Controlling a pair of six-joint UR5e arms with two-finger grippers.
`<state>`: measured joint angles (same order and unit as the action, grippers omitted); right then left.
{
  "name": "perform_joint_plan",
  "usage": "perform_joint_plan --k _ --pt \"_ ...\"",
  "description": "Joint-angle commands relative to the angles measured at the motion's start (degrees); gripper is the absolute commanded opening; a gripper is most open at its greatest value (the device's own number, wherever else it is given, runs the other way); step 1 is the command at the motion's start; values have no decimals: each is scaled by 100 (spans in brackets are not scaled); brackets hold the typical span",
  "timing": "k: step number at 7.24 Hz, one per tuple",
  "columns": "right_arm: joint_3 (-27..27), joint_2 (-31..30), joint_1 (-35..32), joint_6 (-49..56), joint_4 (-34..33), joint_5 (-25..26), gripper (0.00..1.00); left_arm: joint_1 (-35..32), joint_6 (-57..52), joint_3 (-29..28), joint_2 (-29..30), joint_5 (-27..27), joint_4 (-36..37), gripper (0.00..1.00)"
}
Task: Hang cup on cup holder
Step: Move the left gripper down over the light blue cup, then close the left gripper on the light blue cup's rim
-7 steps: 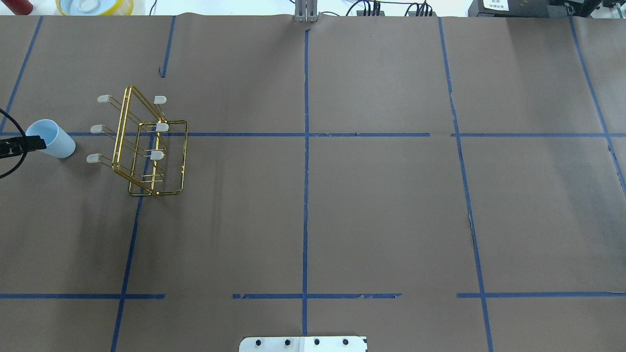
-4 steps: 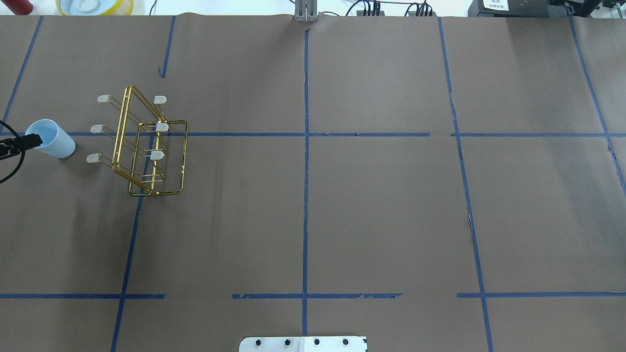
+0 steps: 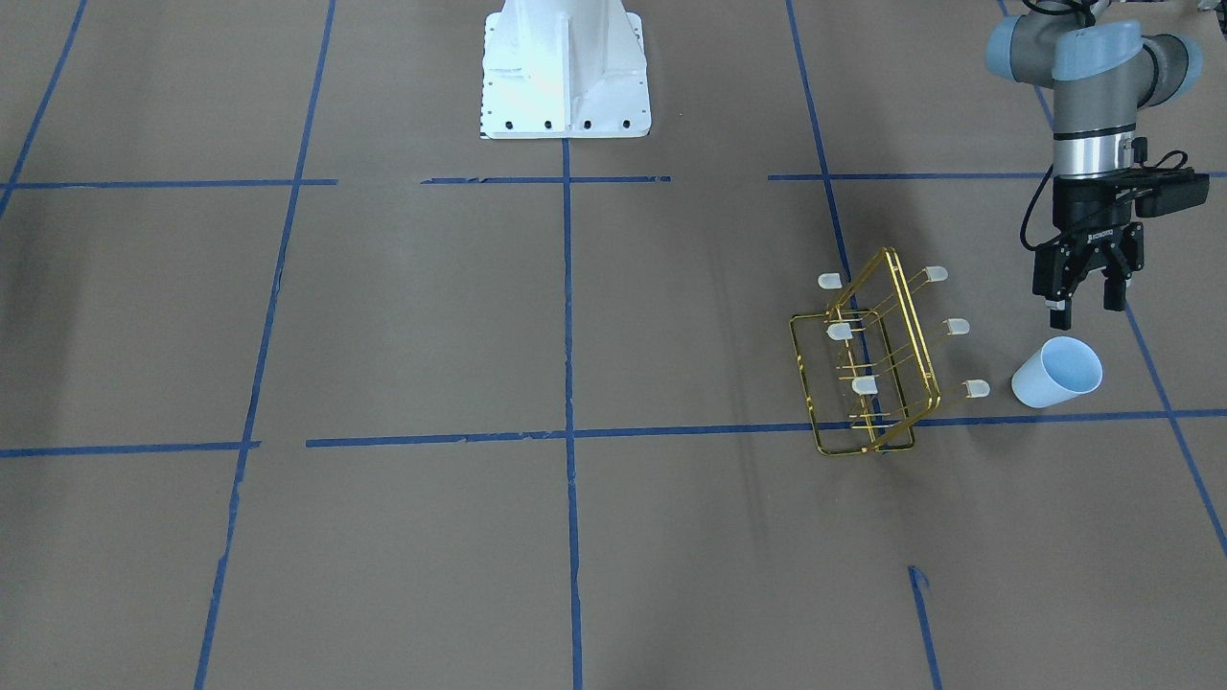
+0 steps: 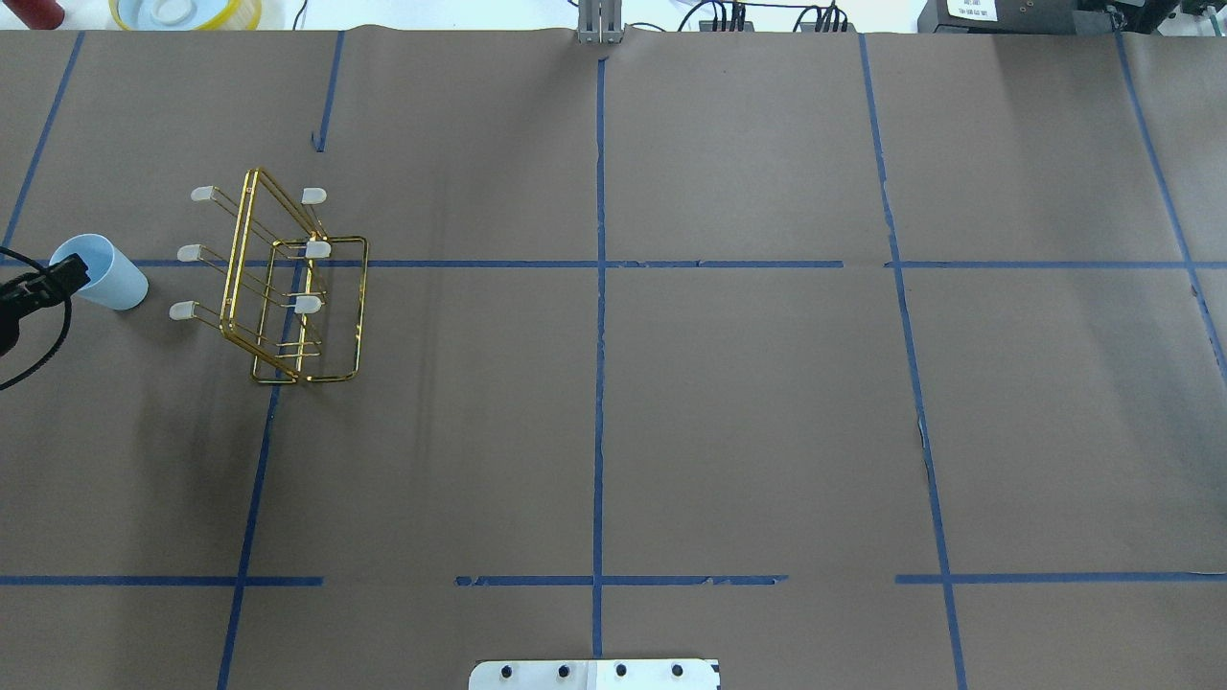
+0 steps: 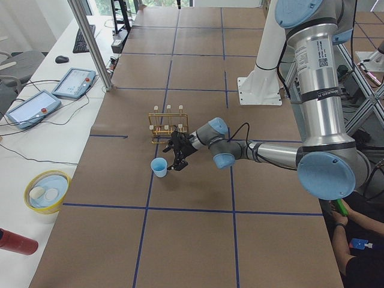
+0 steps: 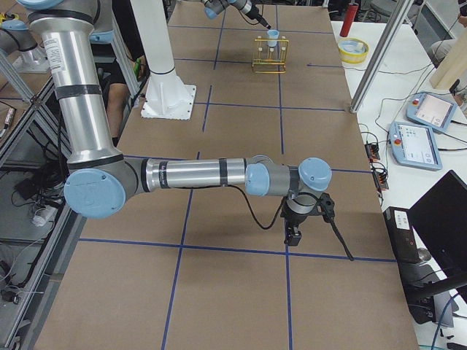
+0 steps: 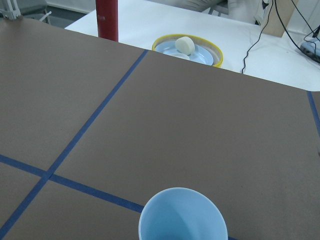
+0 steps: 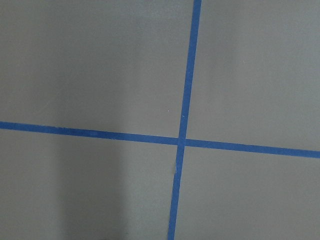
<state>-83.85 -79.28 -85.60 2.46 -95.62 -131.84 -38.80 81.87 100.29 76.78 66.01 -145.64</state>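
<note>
I will close my left gripper around the body [image 3: 1033, 380] of the pale blue cup, below its rim, one finger on the side facing the cup holder.
The pale blue cup [image 3: 1056, 372] stands upright, mouth up, on the brown table, just outboard of the gold wire cup holder [image 3: 868, 364]. Both also show in the overhead view: the cup [image 4: 101, 271] and the cup holder [image 4: 288, 287]. My left gripper [image 3: 1083, 302] is open and empty, pointing forward and slanted down toward the far edge, a little above the cup on the robot's side of it. The left wrist view shows the cup's open mouth [image 7: 182, 215] at its bottom edge. My right gripper [image 6: 293, 235] shows only in the exterior right view, empty, well above bare table; I cannot tell whether it is open or closed.
A yellow bowl [image 7: 187, 50] with white pieces and a red bottle [image 7: 106, 17] stand on the white bench past the table's far edge, toward the left. The white robot base [image 3: 566, 67] is at the table's middle edge. Blue tape lines cross the paper.
At the overhead view's left edge, the left gripper has shifted and tilted slightly over the cup's rim. The cup and the cup holder have not moved.
</note>
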Motion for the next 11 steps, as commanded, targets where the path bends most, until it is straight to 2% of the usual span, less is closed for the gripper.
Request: perform_joint_plan --k 1,6,11 --pt "0 0 0 0 0 0 100 311 276 -289 179 -613 26 100" --pt "0 0 0 0 0 0 100 706 523 -1019 698 -1642 70 100" --pt "0 0 0 0 0 0 100 734 681 -1608 1005 -1688 62 100"
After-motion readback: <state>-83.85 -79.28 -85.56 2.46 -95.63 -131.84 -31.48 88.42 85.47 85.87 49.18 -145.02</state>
